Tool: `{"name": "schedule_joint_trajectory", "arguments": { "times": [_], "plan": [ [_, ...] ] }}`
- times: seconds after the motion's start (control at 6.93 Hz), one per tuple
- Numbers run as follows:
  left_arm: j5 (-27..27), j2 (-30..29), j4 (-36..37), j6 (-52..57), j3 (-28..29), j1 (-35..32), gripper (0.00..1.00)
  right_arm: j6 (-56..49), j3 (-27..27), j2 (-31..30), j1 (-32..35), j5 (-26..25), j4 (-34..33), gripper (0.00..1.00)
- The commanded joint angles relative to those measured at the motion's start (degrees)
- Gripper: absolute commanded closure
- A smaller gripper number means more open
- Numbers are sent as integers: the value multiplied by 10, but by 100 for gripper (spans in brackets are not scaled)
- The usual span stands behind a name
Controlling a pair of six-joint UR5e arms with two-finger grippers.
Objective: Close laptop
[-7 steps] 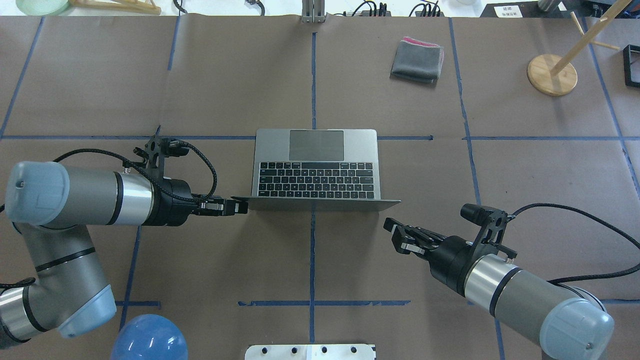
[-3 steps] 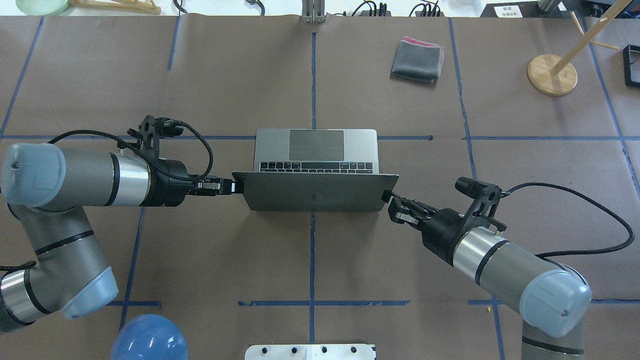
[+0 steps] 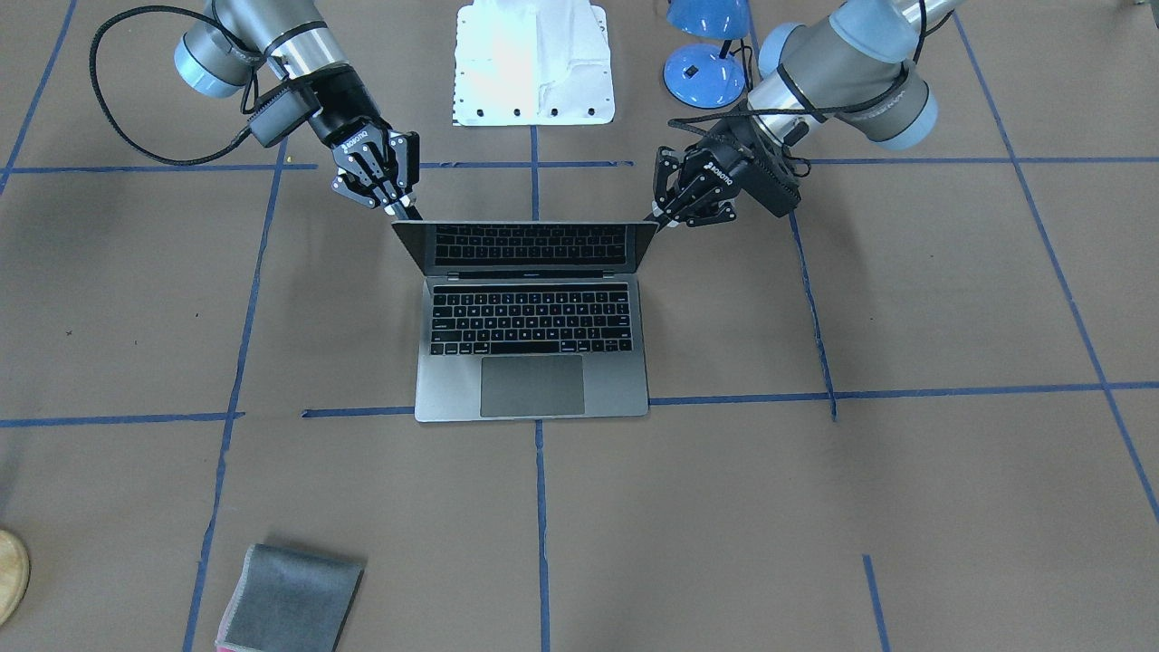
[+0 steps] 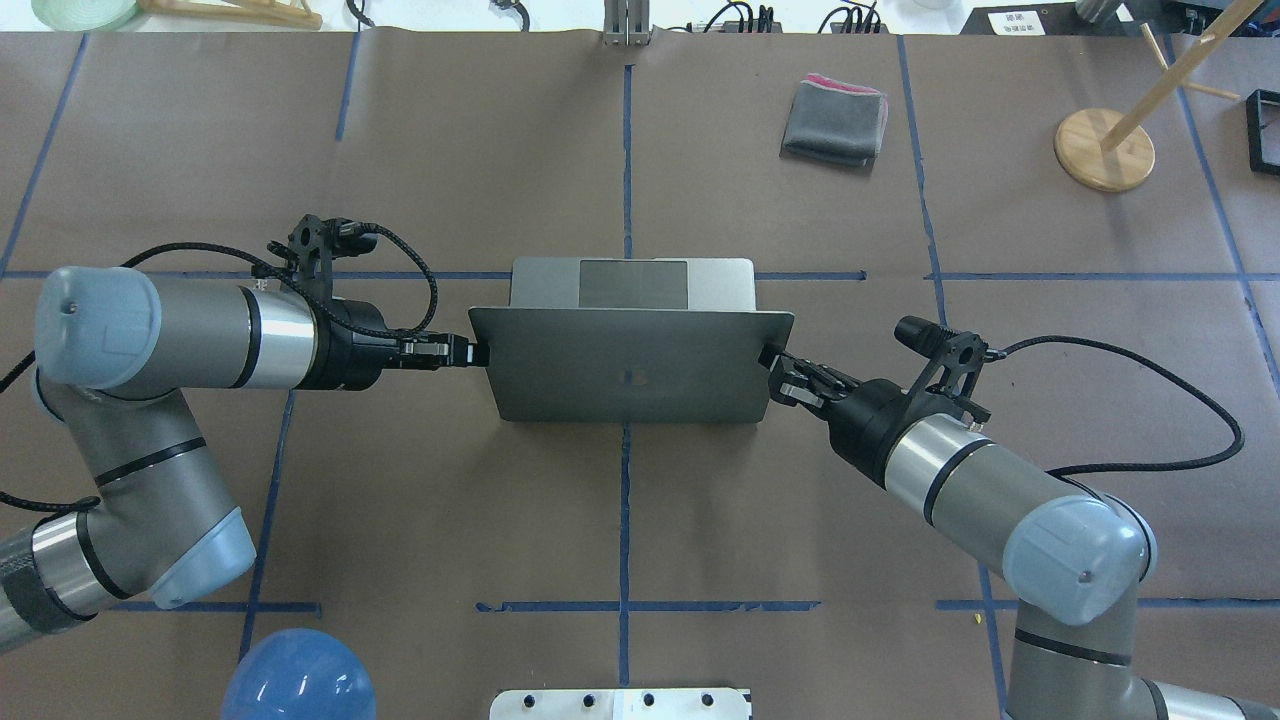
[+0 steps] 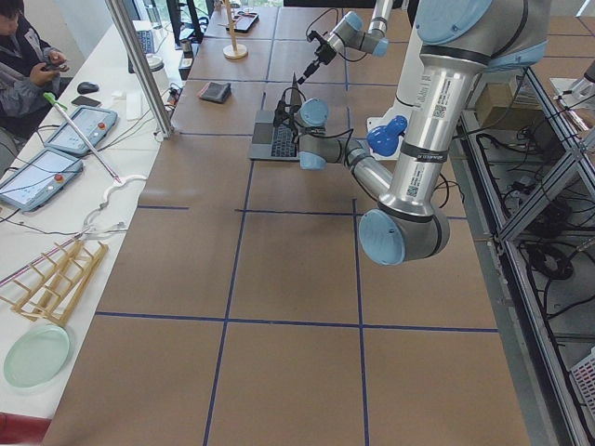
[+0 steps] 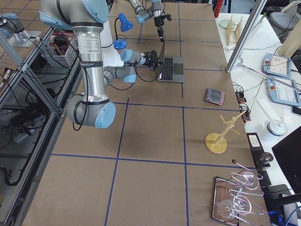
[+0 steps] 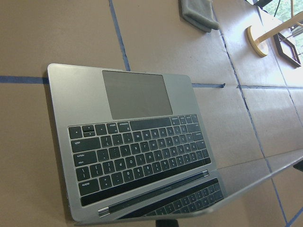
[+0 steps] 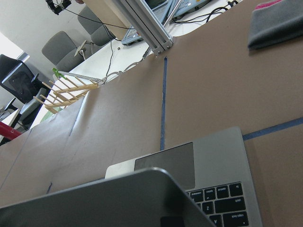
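Note:
Next, my left gripper releases the laptop's lid, shut flat over the keyboard and trackpad, centred on the space bar (image 3: 532, 347) (image 7: 146, 124).
The grey laptop (image 4: 630, 365) sits at mid-table, half open. Its lid leans over the keyboard, and only the trackpad strip (image 4: 632, 283) shows from above. In the front-facing view the laptop's (image 3: 532, 362) black screen mirrors the keys. My left gripper (image 4: 472, 351) is shut, its tip against the lid's top left corner; it also shows in the front-facing view (image 3: 658, 217). My right gripper (image 4: 774, 368) looks shut, its tip against the lid's top right corner, and shows in the front-facing view (image 3: 409, 212). The left wrist view shows the keyboard (image 7: 137, 156) under the leaning lid.
A folded grey cloth (image 4: 835, 122) lies far right beyond the laptop. A wooden stand (image 4: 1104, 148) is at the far right. A blue lamp (image 4: 297, 675) and a white plate (image 4: 620, 703) are at the near edge by the robot base.
The lid has swung from nearly upright down over the keyboard. My right gripper came up to the lid's corner, and both grippers moved forward with the lid's top edge.

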Motion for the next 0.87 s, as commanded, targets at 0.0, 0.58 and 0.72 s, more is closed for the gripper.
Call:
{"name": "schedule_joint_trajectory", "arguments": {
  "times": [0.0, 0.58, 0.72],
  "plan": [
    [0, -17, 0, 0, 25, -5, 100, 2, -58, 52, 27, 17, -11, 99],
    [0, -59, 0, 2, 87, -14, 100, 20, -137, 96, 76, 69, -11, 98],
    [0, -70, -1, 3, 117, -14, 100, 21, -159, 107, 78, 77, -11, 98]
  ]
}}
